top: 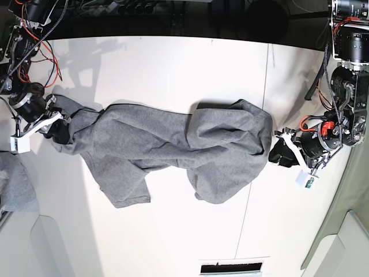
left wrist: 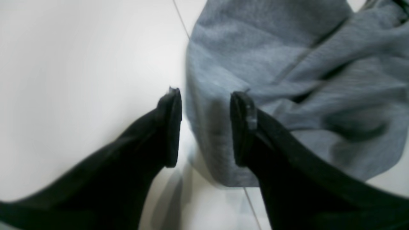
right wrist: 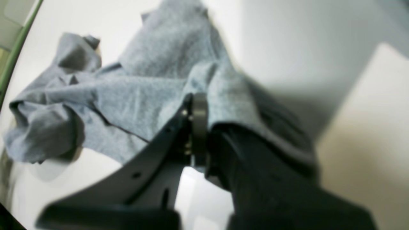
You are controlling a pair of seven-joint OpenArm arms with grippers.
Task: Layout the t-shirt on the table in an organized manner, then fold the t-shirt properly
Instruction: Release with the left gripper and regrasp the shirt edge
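Observation:
My right gripper has the t-shirt's end. It will let go of it on the white table [top: 33,103], nearer to my base than the other grey cloth.
The heather-grey t-shirt [top: 173,144] lies crumpled and stretched sideways across the white table [top: 173,63]. My left gripper [left wrist: 206,127] is open; its two black fingers straddle the shirt's near edge [left wrist: 271,48], low over the table [left wrist: 80,64]. In the base view it sits at the shirt's right end [top: 281,151]. My right gripper [right wrist: 204,131] is shut on a fold of the t-shirt [right wrist: 143,95], and cloth drapes over one finger. In the base view it is at the shirt's left end [top: 57,128].
A thin dark seam [top: 266,86] crosses the table near the left arm and runs under the shirt in the left wrist view [left wrist: 182,19]. Another grey cloth [top: 11,184] lies at the base view's left edge. A dark slot [top: 230,268] sits at the table's front edge.

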